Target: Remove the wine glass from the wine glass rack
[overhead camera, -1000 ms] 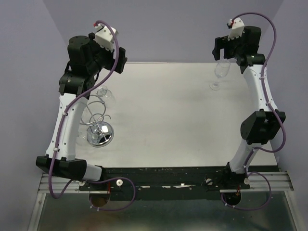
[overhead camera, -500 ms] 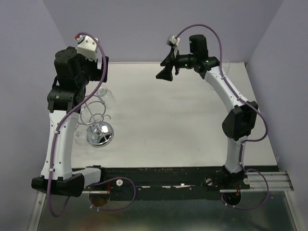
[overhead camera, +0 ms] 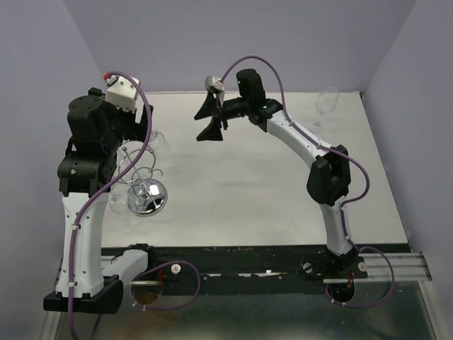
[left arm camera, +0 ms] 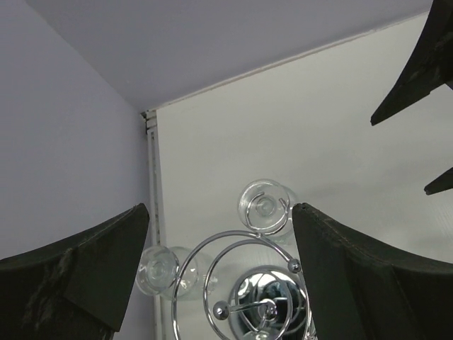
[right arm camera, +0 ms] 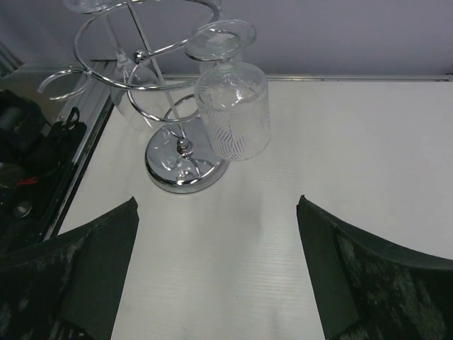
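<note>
I will close my right gripper next on the bowl (overhead camera: 161, 141) (right arm camera: 233, 113) of the ribbed wine glass that hangs upside down from the far side of the wine glass rack.
The chrome wine glass rack (overhead camera: 145, 185) stands at the table's left, with its mirror base (right arm camera: 185, 170) and wire rings (left arm camera: 233, 283). A ribbed wine glass (right arm camera: 232, 106) hangs upside down from a ring on the rack's far right side; it also shows in the top view (overhead camera: 160, 140) and the left wrist view (left arm camera: 264, 207). A second glass (left arm camera: 159, 270) hangs on the rack's left. My left gripper (left arm camera: 221, 210) is open, high above the rack, looking down. My right gripper (overhead camera: 204, 120) is open and empty, facing the rack from mid-table, well short of the hanging glass.
One wine glass (overhead camera: 326, 105) stands upright on the table at the far right corner. The purple side wall (left arm camera: 64, 142) runs close along the rack's left. The table's left edge rail (left arm camera: 152, 184) lies beside the second glass.
My right arm has swung from the far right corner to the middle, leaving the upright glass there. My left arm has pulled back left and higher over the rack.
</note>
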Action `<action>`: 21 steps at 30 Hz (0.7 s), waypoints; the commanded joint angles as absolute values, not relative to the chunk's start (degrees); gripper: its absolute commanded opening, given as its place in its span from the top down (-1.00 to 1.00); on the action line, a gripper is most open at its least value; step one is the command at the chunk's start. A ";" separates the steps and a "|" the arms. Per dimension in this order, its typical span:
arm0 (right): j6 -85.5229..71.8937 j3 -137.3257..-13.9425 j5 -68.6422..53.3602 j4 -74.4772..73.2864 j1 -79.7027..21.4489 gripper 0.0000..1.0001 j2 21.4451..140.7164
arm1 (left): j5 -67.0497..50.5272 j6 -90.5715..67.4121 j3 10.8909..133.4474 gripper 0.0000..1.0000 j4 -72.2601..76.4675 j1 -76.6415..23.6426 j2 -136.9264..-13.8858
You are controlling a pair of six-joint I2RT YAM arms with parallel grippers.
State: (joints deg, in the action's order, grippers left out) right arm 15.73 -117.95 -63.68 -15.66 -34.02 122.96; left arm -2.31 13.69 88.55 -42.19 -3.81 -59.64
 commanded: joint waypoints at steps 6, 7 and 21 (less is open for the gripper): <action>3.61 -120.05 -56.25 9.04 -39.02 -1.00 133.23 | -7.38 6.33 88.50 -0.98 -44.73 5.88 -59.50; 3.34 -121.10 -55.81 9.66 -39.63 -1.00 134.29 | -7.99 6.15 88.77 -0.98 -45.08 6.50 -59.24; -5.62 -122.34 -52.30 14.41 -44.21 -1.00 140.18 | -10.46 5.71 84.73 -0.98 -47.11 10.37 -54.06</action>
